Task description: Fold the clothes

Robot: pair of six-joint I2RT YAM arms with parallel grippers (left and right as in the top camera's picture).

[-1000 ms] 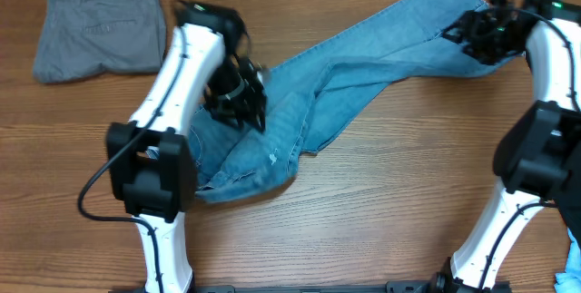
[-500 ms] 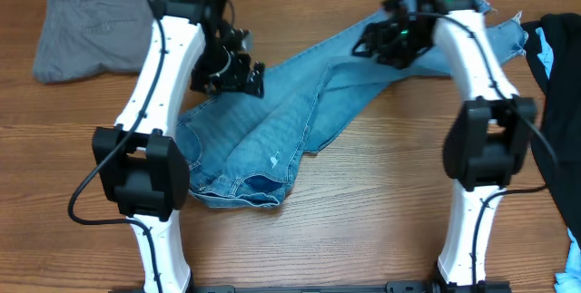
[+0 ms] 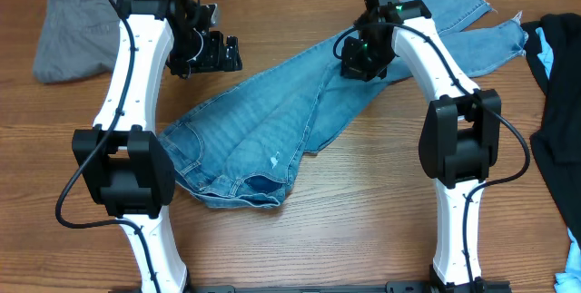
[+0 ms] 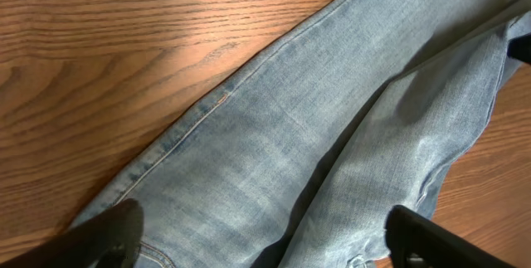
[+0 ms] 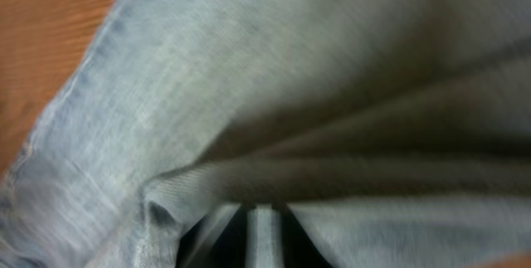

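My right gripper is pinching a raised fold inside the bunched legs of the jeans, so it should take the near leg's outer edge [image 3: 368, 102] and pull that leg clear before folding.
The light blue jeans [image 3: 272, 125] lie diagonally on the wooden table, waist at the front left and frayed hems at the back right. My left gripper [image 3: 221, 53] hangs open just off the jeans' upper left edge. In the left wrist view its two dark fingertips [image 4: 108, 231] stand wide apart over the denim [image 4: 274, 152], with nothing between them. My right gripper [image 3: 356, 60] is down on the upper leg. In the right wrist view it is [image 5: 261, 236] shut on a raised fold of the jeans [image 5: 249, 94], a strip of cloth pinched between the jaws.
Folded grey trousers [image 3: 95, 30] lie at the back left corner. A black garment with bright blue trim [image 3: 558, 102] lies along the right edge. Bare wood [image 3: 363, 211] runs in front of the jeans.
My left gripper lifted off the jeans, moved back-left and opened. My right arm swept left from the hems to mid-leg and shut on a fold of denim.
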